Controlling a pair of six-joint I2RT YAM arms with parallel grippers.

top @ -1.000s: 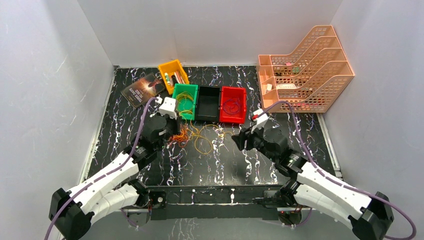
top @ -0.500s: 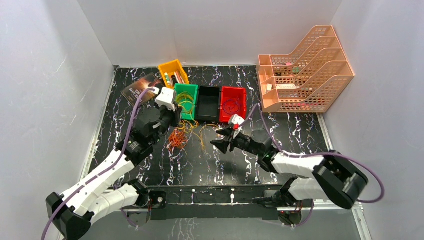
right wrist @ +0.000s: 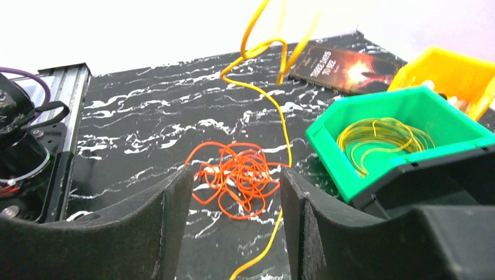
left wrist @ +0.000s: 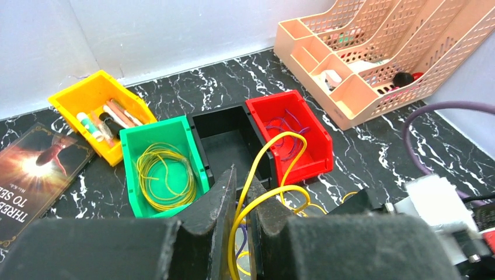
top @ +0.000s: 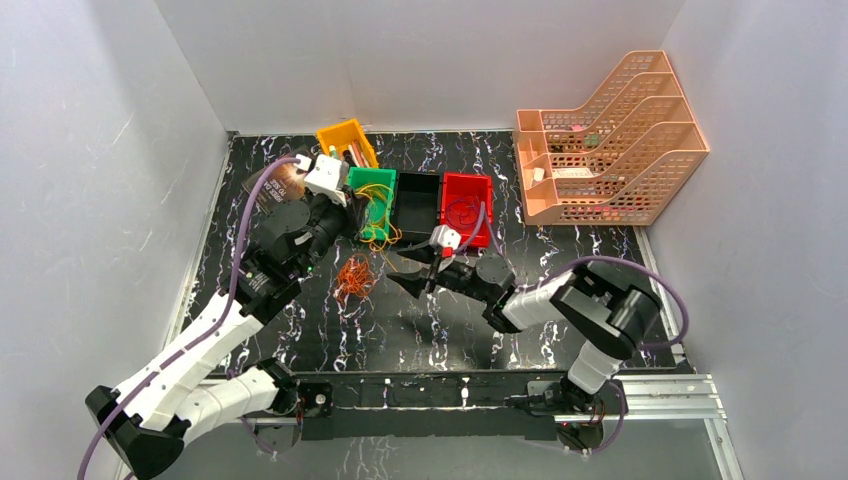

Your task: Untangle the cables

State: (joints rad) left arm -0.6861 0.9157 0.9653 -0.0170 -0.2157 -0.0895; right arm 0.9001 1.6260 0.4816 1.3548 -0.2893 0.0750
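My left gripper will let go of the yellow cable, and it will go onto the table [top: 373,294], against the near edge of the orange tangle.
My left gripper [top: 352,220] is raised beside the green bin [top: 372,203] and is shut on a yellow cable [left wrist: 265,157], which loops up between its fingers [left wrist: 225,192]. The yellow strand [right wrist: 274,108] rises from the table in the right wrist view. An orange tangle [top: 352,278] lies on the black marble table, apart from the yellow cable. My right gripper [top: 398,281] is low over the table and open, with the orange tangle [right wrist: 239,175] just ahead between its jaws. A yellow coil [left wrist: 164,175] lies in the green bin. Thin dark wire [left wrist: 286,125] lies in the red bin [left wrist: 309,125].
A black bin [top: 416,205] sits between the green and red bins. A yellow bin [top: 345,146] with pens and a book [top: 270,185] are at the back left. A peach file rack [top: 610,140] stands at the back right. White walls enclose the table.
My left gripper has risen toward the green bin, pulling the yellow cable away from the orange tangle. My right arm has swung left and low, up to the orange tangle.
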